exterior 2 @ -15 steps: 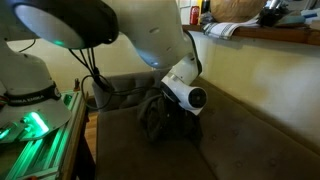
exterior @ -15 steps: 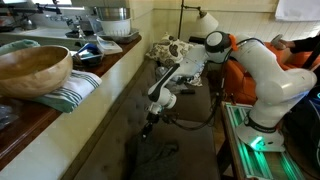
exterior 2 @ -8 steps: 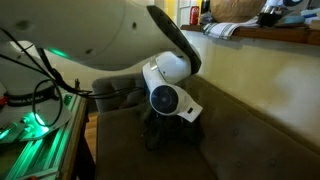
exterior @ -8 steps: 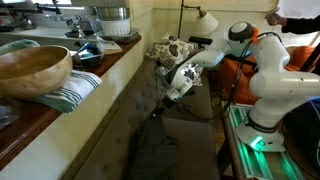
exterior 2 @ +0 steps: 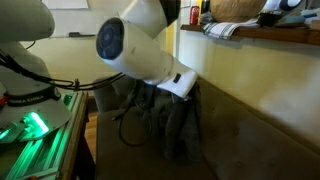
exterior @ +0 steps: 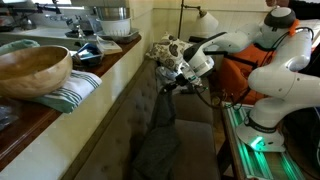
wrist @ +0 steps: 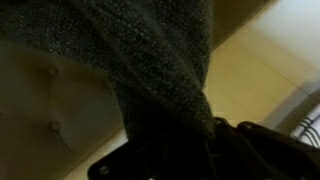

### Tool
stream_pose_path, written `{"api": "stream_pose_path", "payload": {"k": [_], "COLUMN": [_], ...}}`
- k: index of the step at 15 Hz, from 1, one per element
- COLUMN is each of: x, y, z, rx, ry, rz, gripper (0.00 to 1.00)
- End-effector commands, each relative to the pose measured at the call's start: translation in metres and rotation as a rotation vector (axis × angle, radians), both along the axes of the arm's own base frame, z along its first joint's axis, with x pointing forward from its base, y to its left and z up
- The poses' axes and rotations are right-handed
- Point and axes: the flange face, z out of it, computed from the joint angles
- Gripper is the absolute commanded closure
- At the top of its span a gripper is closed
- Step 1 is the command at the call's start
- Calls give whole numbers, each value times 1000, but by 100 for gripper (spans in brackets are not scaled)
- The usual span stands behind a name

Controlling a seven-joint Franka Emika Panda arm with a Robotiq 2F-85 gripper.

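Next, my gripper lets go of the dark grey knitted cloth on the near part of the dark sofa seat (exterior: 161,156), next to the sofa's tan back.
My gripper (exterior: 167,84) is shut on a dark grey knitted cloth (exterior: 158,135) and holds it up by one end above the dark sofa seat (exterior: 195,140). The cloth hangs down in a long fold, its lower end near the seat. In an exterior view the cloth (exterior 2: 178,118) hangs below the white arm link (exterior 2: 140,50). In the wrist view the knit (wrist: 150,60) fills only part of the frame and bunches between the dark fingers (wrist: 200,140).
A tan sofa back (exterior: 115,115) runs beside the cloth. On the counter above stand a wooden bowl (exterior: 32,68) on a striped towel (exterior: 72,92) and other dishes. A patterned cushion (exterior: 168,48) lies at the far end. A green-lit base (exterior 2: 35,125) stands beside the sofa.
The gripper has risen from the sofa seat and moved towards the far end, lifting the cloth so it now hangs stretched out.
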Motion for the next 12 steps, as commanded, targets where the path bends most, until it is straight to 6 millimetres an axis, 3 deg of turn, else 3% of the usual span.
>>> {"api": "stream_pose_path", "payload": {"k": [1, 6, 9, 12], "x": [-11, 10, 26, 28], "y": [28, 135, 182, 234], "z": [45, 48, 38, 36], "rx": [-70, -12, 46, 94], "ry": [78, 204, 290, 407], "rz": [7, 186, 338, 491], "gripper": [99, 99, 99, 99]}}
